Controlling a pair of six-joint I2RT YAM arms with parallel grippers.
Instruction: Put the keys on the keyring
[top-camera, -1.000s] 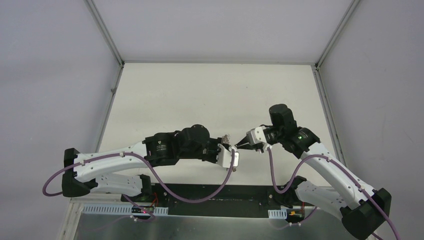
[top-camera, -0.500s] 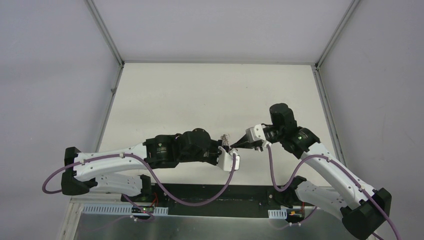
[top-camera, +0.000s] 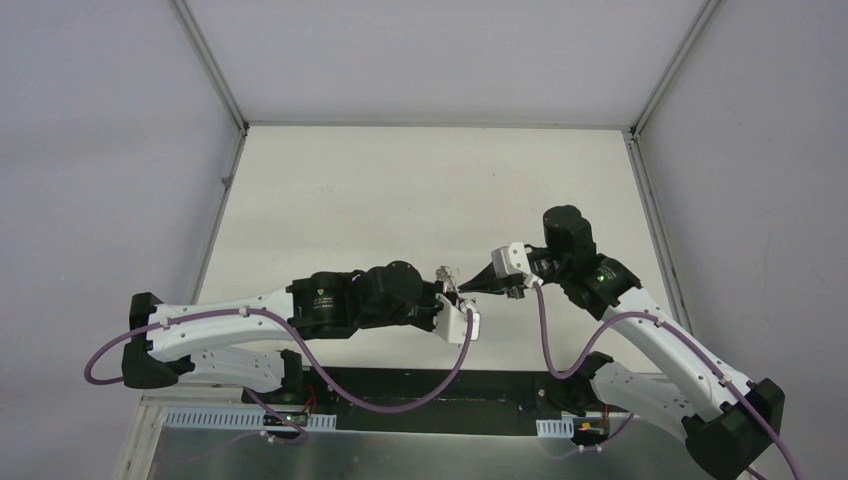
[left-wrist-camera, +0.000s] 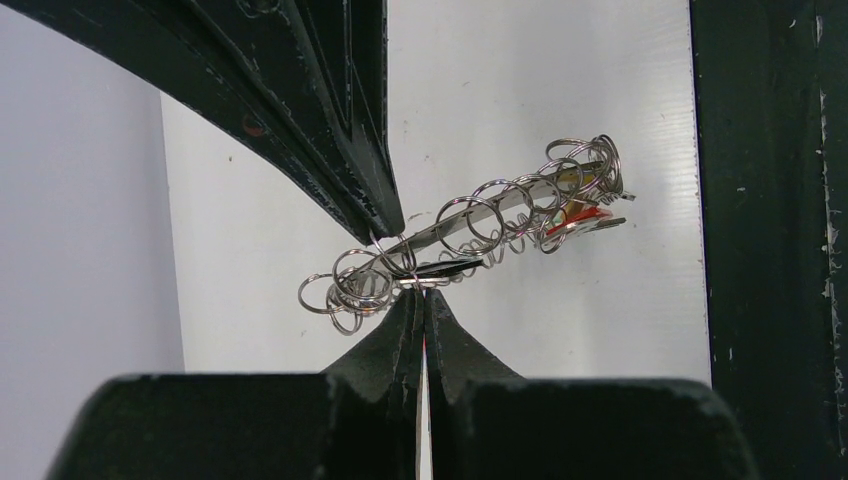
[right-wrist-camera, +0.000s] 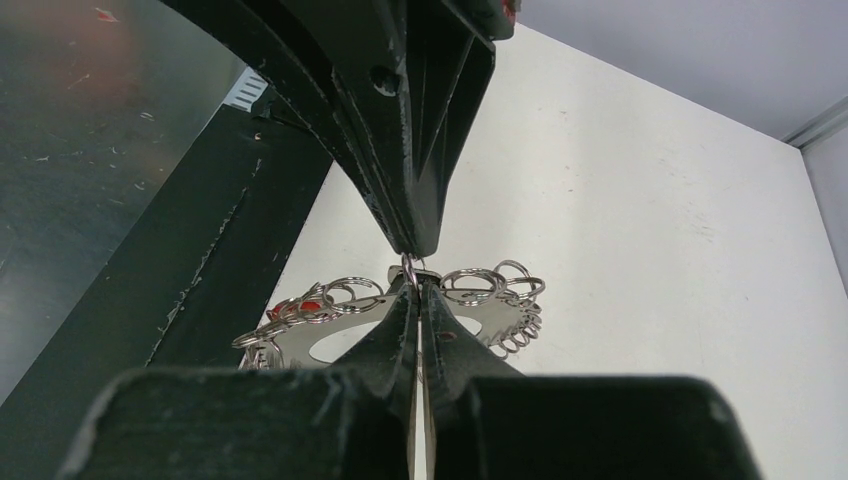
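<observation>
Next, my left gripper opens, back off and takes the loop at my right gripper's tips (right-wrist-camera: 410, 272) from straight across, as it meets the keyring's rim crooked.
The keyring (right-wrist-camera: 250, 345), a flat grey ring edged with small silver loops, hangs in the air between my two grippers; it shows as a small glint in the top view (top-camera: 448, 273) and edge-on in the left wrist view (left-wrist-camera: 500, 205). My left gripper (left-wrist-camera: 421, 291) is shut on a thin loop at its rim. My right gripper (right-wrist-camera: 415, 287) is shut on a small loop there too, its tips almost touching the left fingers (right-wrist-camera: 410, 215). A dark sliver (left-wrist-camera: 452, 268) lies beside the left tips; whether it is one of the keys I cannot tell.
A red tag (left-wrist-camera: 583, 214) hangs on the keyring's far side. The white table (top-camera: 400, 190) lies below, walled at left, back and right. A black strip (top-camera: 430, 385) and a metal plate (top-camera: 400, 455) run along the near edge by the arm bases.
My right gripper has barely moved and was already close to the left gripper, on the keyring. The left arm has shifted slightly. Both grippers have stayed shut.
</observation>
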